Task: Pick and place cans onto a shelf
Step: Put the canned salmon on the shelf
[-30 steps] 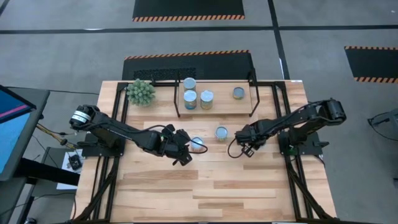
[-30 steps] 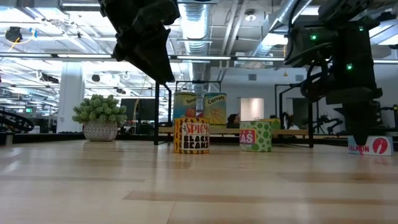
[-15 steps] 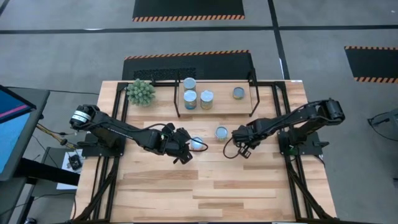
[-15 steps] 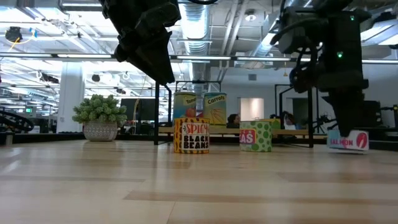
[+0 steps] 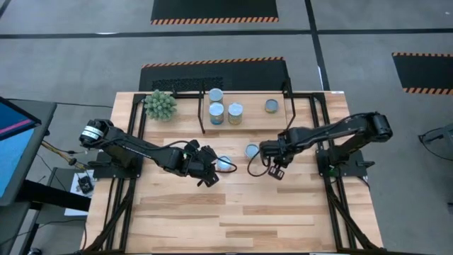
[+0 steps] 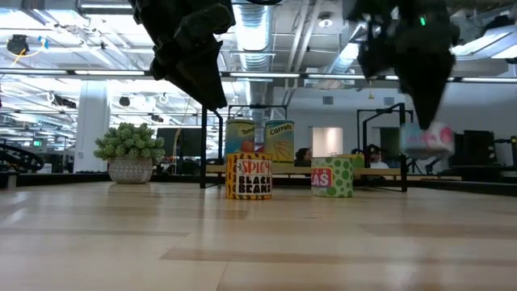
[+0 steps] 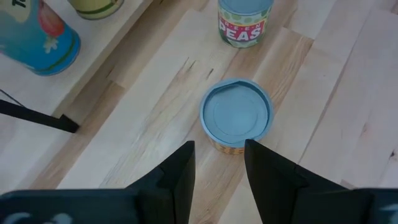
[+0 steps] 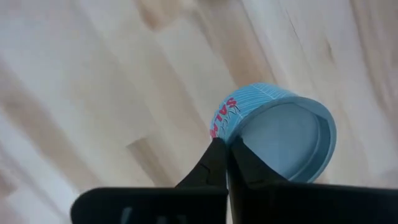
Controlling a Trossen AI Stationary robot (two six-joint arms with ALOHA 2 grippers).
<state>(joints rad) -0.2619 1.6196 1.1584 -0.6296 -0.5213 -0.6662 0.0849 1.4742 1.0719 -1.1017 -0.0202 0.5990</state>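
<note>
Next, my right gripper puts the salmon can down on the shelf (image 5: 272,119) just in front of the lone can.
My right gripper (image 8: 225,155) is shut on a flat blue salmon can (image 8: 273,134), which hangs tilted under it above the table (image 6: 426,139). My left gripper (image 7: 219,168) hovers open above a black beans can (image 7: 236,118) that stands on its base on the table (image 6: 249,175). A green peas can (image 6: 333,176) stands on the table beside it. On the shelf (image 5: 255,122) at the far side stand several cans (image 5: 216,112). My right gripper pinches the salmon can's rim (image 8: 231,138) between its two fingers, one on the outer wall and one on the recessed face. The fingers come from above, pointing down. The can hangs below them, tilted and clear of the table.
A green spiky plant (image 5: 161,105) in a pot stands at the far left beside the shelf. Black frame rails (image 5: 333,205) run along the table's left and right sides. The near half of the table (image 5: 233,219) is bare wood.
My right gripper has risen and gone toward the table's left edge, rolling a little. The salmon can, which stood on the table, has come up with it, now lifted clear and tilted.
</note>
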